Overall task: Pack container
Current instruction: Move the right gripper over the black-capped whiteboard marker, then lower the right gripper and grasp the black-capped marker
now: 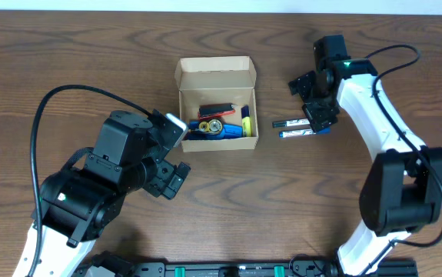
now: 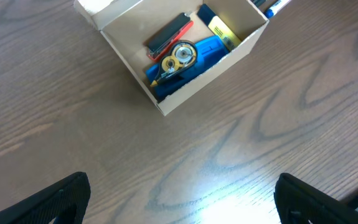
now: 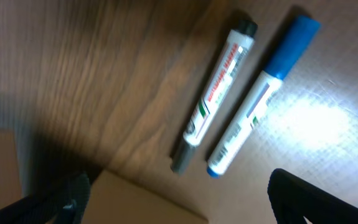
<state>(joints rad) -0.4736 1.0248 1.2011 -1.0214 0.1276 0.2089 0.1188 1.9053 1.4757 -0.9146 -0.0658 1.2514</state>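
The black-capped marker beside the blue-capped marker is next for my right gripper, which should go to it and close on the middle of its white body [image 1: 297,122] [image 3: 215,93].
The container [image 1: 185,105] is a small tan cardboard box with its flap lid open toward the far side. It also shows in the left wrist view [image 2: 191,93]. Inside lie a red-and-black item [image 1: 216,108], a blue tool with a yellow-and-silver disc [image 1: 214,128] and a yellow item [image 1: 246,121]. Two markers lie on the table right of the box: a black-capped one [image 3: 216,89] and a blue-capped one [image 3: 263,96]. My right gripper [image 1: 317,117] is open, hovering over the markers. My left gripper [image 1: 173,173] is open and empty, below-left of the box.
The wood-grain table [image 1: 282,200] carries everything. A box corner [image 3: 135,202] shows at the bottom of the right wrist view. A black rail [image 1: 228,269] runs along the table's near edge. The left arm's cable [image 1: 59,96] loops over the table's left side.
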